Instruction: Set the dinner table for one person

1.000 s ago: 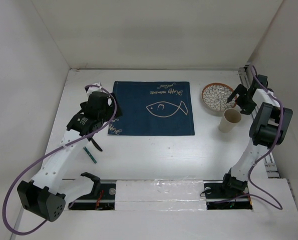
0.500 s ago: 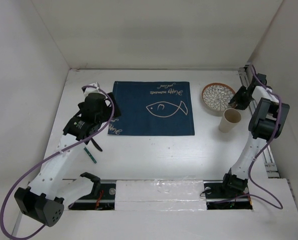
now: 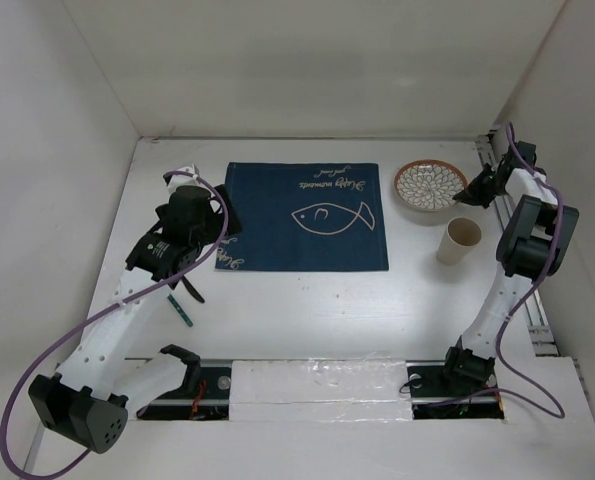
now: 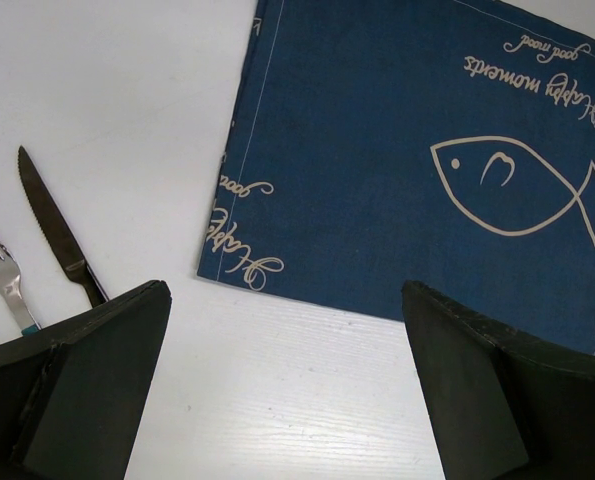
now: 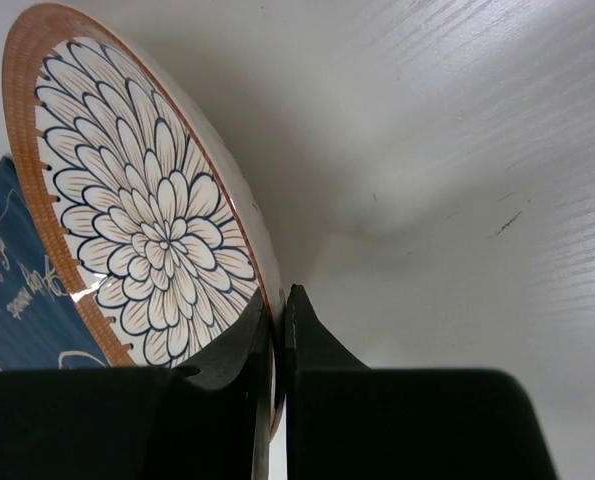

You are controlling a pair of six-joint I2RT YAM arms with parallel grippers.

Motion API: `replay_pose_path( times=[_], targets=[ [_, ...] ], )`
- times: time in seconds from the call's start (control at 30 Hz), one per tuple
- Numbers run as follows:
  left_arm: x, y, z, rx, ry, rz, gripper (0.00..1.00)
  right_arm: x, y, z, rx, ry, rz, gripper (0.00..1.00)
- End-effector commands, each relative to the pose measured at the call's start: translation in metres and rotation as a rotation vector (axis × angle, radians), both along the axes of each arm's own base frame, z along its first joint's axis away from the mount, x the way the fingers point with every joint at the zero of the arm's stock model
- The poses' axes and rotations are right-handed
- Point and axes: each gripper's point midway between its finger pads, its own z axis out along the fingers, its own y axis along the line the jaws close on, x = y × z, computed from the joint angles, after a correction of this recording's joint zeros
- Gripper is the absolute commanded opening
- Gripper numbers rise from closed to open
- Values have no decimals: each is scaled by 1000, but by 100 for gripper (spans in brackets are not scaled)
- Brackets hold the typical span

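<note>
I should use my right gripper to set the flower-patterned plate free on the dark blue placemat, over the head of the fish drawing (image 3: 301,206).
A flower-patterned plate (image 3: 429,186) with an orange rim (image 5: 22,185) is tilted up off the dinner table (image 3: 307,310) at the back right. My right gripper (image 3: 471,194) (image 5: 279,310) is shut on its right rim. A beige cup (image 3: 459,241) stands just in front of the plate. The dark blue placemat (image 3: 304,217) (image 4: 417,150) with a fish drawing lies in the middle. At the left lie a knife (image 4: 57,232) and a fork (image 4: 5,277) with a teal handle (image 3: 181,309). My left gripper (image 3: 202,215) (image 4: 287,390) hangs open over the placemat's left edge, holding nothing.
White walls close in the table at the back and both sides. A metal rail (image 3: 487,160) runs along the right edge behind the right arm. The arm bases (image 3: 317,385) sit on the near edge.
My right gripper reached in and shut on the plate's rim, then lifted it and carried it a little toward the back left. The left arm shifted slightly earlier and now stays still.
</note>
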Motion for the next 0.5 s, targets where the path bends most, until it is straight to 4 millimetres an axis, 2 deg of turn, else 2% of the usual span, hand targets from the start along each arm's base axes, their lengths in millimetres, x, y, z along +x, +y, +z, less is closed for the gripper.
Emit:
replay_pose_path(
  times=[0.0,0.07,0.13,0.2,0.27,0.3,0.4,0.47],
  targets=[
    [2,0,1,4,-15,-8,99,-8,-4,-3,-45,31,-32,0],
    [2,2,1,10,-18,1,99,0,0,8,-22,-19,-20,0],
    [3,5,2,22,-23,18,99,9,6,32,-11,-79,-20,0],
    [4,7,2,20,-26,35,99,14,17,44,-3,-112,-2,0],
    [4,9,2,25,-28,43,99,23,22,69,-8,-170,6,0],
    [4,9,2,25,-28,43,99,24,24,70,7,-172,4,0],
    [4,10,-2,31,-12,57,99,33,37,104,18,-258,29,0],
    [4,12,-2,28,-16,75,99,39,55,130,8,-326,73,0]
  ],
)
